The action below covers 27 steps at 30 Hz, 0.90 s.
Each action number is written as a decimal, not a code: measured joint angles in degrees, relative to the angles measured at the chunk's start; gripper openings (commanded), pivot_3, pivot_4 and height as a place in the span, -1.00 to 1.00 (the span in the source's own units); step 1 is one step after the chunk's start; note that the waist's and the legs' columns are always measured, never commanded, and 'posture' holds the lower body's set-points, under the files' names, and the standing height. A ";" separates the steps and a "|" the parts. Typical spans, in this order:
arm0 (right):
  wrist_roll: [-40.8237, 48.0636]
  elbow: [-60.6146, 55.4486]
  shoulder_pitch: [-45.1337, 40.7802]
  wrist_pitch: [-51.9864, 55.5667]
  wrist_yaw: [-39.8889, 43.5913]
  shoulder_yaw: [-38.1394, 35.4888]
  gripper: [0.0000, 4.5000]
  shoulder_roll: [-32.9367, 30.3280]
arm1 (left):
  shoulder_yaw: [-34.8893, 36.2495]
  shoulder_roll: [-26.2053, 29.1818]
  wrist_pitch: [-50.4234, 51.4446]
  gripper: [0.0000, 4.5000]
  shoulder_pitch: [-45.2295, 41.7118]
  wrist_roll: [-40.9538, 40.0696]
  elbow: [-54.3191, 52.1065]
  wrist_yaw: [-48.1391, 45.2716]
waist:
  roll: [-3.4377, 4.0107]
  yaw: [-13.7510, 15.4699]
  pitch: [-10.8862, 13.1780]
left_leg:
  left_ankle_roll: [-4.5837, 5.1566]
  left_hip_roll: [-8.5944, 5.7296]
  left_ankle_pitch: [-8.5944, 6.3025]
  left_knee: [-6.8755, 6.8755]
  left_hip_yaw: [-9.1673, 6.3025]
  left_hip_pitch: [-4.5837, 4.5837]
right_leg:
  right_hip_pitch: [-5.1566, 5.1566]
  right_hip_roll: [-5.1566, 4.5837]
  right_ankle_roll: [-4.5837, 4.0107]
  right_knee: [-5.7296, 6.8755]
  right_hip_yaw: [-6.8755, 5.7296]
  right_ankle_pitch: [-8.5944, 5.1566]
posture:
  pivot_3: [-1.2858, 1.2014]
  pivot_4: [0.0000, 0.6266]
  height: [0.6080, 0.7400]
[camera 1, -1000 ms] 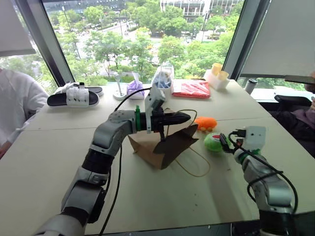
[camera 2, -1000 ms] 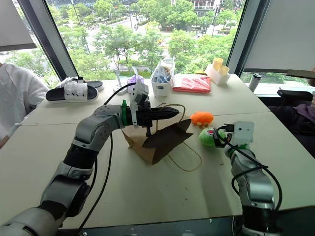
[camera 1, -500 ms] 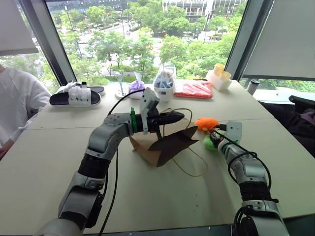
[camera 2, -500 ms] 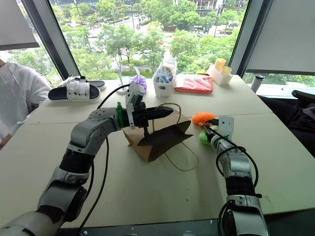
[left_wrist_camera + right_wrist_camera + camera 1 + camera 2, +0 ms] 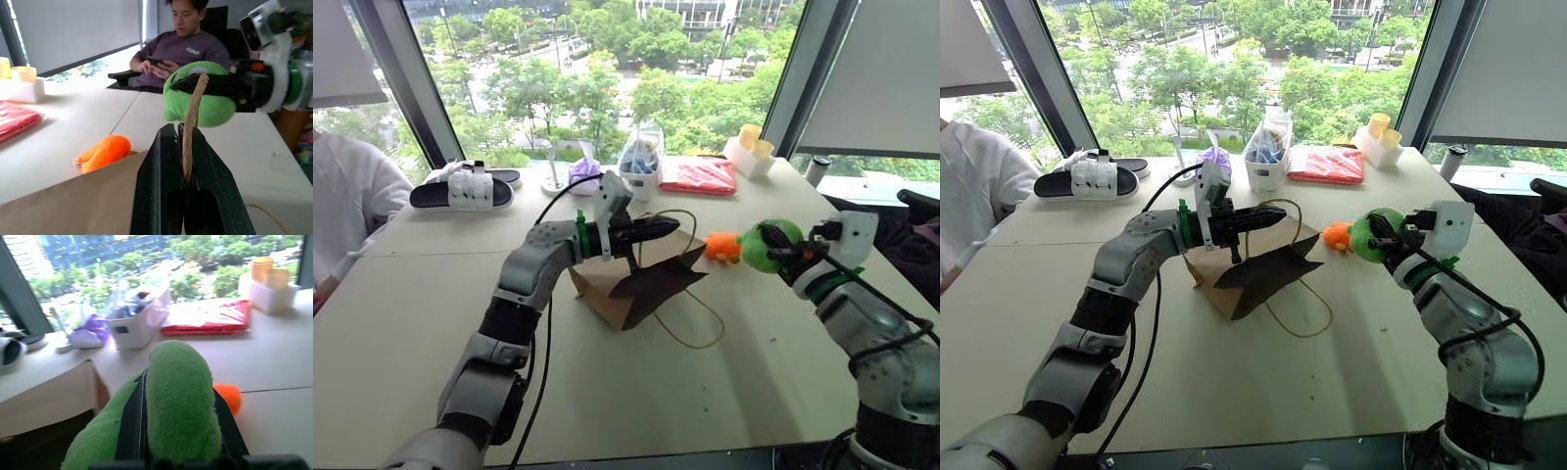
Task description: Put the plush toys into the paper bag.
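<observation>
My right gripper needs to drop the green plush toy just inside the dark opening of the brown paper bag (image 5: 651, 271) (image 5: 49, 438).
The brown paper bag (image 5: 636, 284) lies tilted on the table with its dark mouth facing right. My left gripper (image 5: 671, 227) is shut on the bag's twine handle (image 5: 193, 112) and holds it up above the bag. The green plush toy (image 5: 764, 245) hangs in the air to the right of the bag's mouth, with my right gripper (image 5: 781, 252) shut on it; its black fingers (image 5: 132, 416) press into the fur. The orange plush toy (image 5: 722, 246) lies on the table between the bag and the green one.
At the back of the table are black-and-white slippers (image 5: 460, 189), a purple pouch (image 5: 583, 176), a white bin holding a clear bag (image 5: 637, 162), a red packet (image 5: 697, 177) and a white box with yellow cups (image 5: 750, 152). One person sits at the left (image 5: 342, 211), another at the right (image 5: 188, 44).
My right gripper has shut on the green plush toy and lifted it off the table, up and a little to the right. The left gripper keeps holding the handle in place.
</observation>
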 measured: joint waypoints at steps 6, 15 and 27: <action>6.05 -3.17 0.54 4.83 -3.29 3.79 -0.99 0.85 | 0.88 -2.17 0.62 -1.00 -2.66 -2.04 2.29 -0.05 | 0.00 0.07 0.00 | 0.01 -0.01 -0.01 0.04 0.02 -0.03 | -0.02 0.00 -0.01 0.02 0.01 0.01 | 0.03 -0.52 1.00; -2.74 5.33 -1.73 -0.24 -1.24 17.70 -0.99 1.12 | 2.34 -3.03 2.92 -1.00 -3.56 -4.27 2.39 -1.13 | 0.00 -0.06 0.00 | 0.01 -0.01 -0.01 0.08 0.04 -0.08 | -0.07 0.03 -0.01 0.04 0.00 0.01 | 0.03 -0.52 1.00; -16.69 27.21 -14.33 -8.67 4.62 29.78 -0.99 5.61 | 2.31 -3.54 5.64 -1.00 -1.37 -5.83 -3.23 -0.13 | 0.00 -0.20 0.00 | -0.21 0.00 0.12 0.05 0.02 -0.12 | -0.15 0.09 -0.02 0.10 0.01 0.02 | 0.03 -0.52 1.00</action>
